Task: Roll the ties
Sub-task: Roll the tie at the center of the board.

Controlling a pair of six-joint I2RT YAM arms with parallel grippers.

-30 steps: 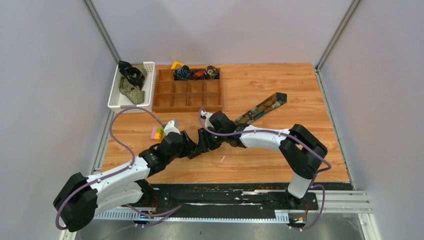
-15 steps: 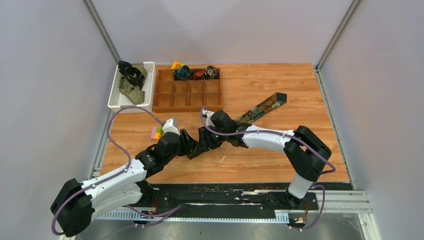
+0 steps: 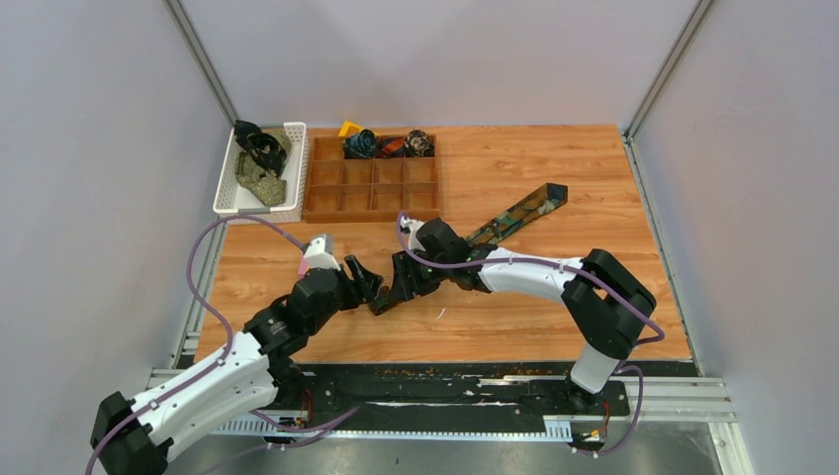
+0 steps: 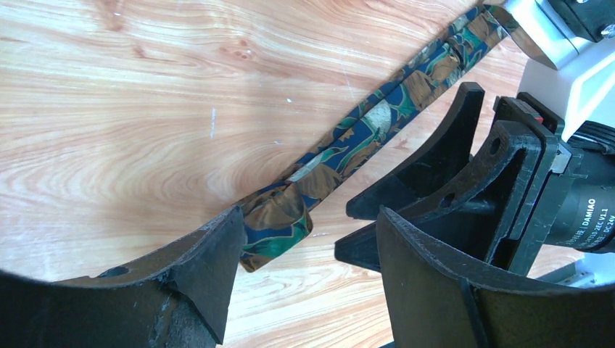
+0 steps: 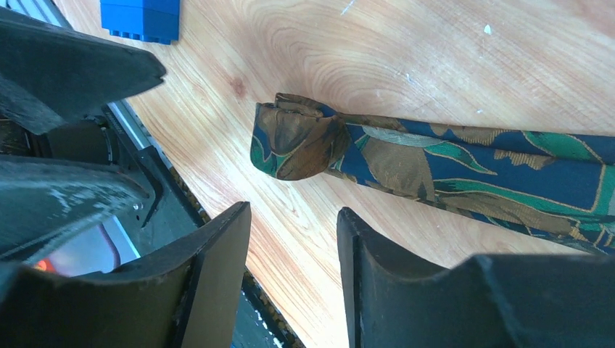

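Observation:
The roll at the tie's narrow end is loose; my right gripper should pinch the tie point(image 5: 341, 145) behind it before my left gripper takes the roll.
A long tie point(image 3: 514, 216) with a blue, green and brown pattern lies diagonally on the wooden table. Its narrow end is curled into a small roll point(image 5: 296, 138) that rests on the wood. In the left wrist view the roll point(image 4: 279, 226) lies beside the tip of one finger point(image 4: 210, 254), and nothing pinches it. My left gripper point(image 4: 308, 217) point(image 3: 368, 280) is open wide. My right gripper point(image 5: 294, 212) point(image 3: 388, 297) is open just short of the roll, with only bare wood between its fingers. The two grippers face each other closely.
A white basket point(image 3: 226, 198) at the back left holds loose ties point(image 3: 259, 168). Beside it a wooden divided tray point(image 3: 371, 193) has three rolled ties point(image 3: 394, 145) in its back row. A yellow block point(image 3: 348, 129), a pink block point(image 3: 303, 265) and a blue block point(image 5: 141, 18) lie about.
My left gripper has opened wider and let go of the rolled end, and the left arm has drawn back to the left. The right arm has hardly moved.

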